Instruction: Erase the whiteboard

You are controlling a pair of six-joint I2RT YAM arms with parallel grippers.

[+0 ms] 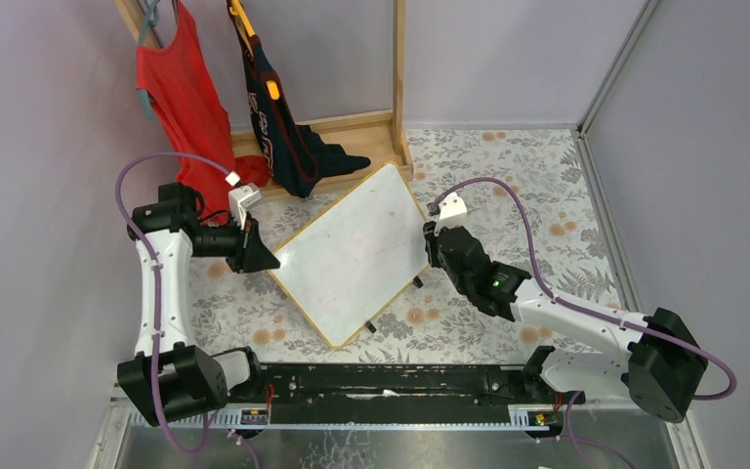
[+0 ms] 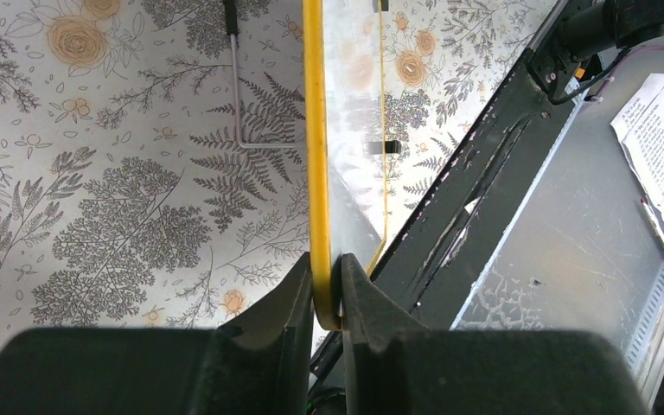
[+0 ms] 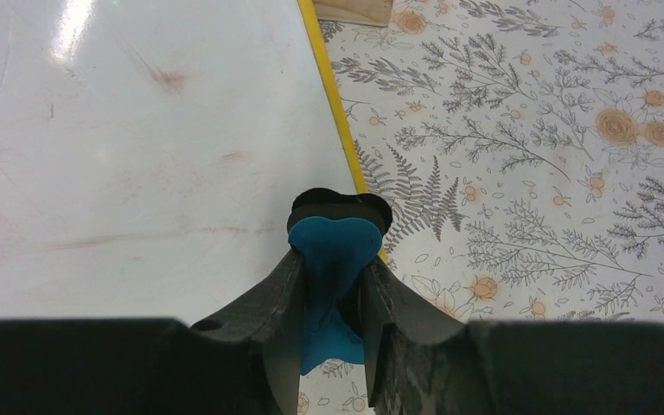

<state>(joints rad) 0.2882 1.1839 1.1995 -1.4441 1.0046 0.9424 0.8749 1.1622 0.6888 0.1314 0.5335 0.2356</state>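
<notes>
Next, my right gripper sets the blue eraser down on the floral table (image 1: 516, 242) (image 3: 614, 301), in the space that lies between the whiteboard and the grey wall.
The whiteboard (image 1: 352, 249), white with a thin light-wood frame, sits turned diamond-wise on the floral table, with small black feet along its lower right edge. My left gripper (image 1: 271, 262) is shut on its left corner; in the left wrist view the yellow frame edge (image 2: 316, 156) runs between my left gripper's (image 2: 327, 285) jaws. My right gripper (image 1: 433, 244) is at the board's right edge, shut on a blue eraser (image 3: 337, 238) with a black pad. The board surface (image 3: 138, 130) shows faint reddish smears (image 3: 169, 79).
A wooden clothes rack base (image 1: 352, 132) stands just behind the board, with a red shirt (image 1: 181, 98) and a dark garment (image 1: 273, 107) hanging. A metal wire stand reaches out from behind the board. The black base rail (image 1: 391, 381) runs along the near edge.
</notes>
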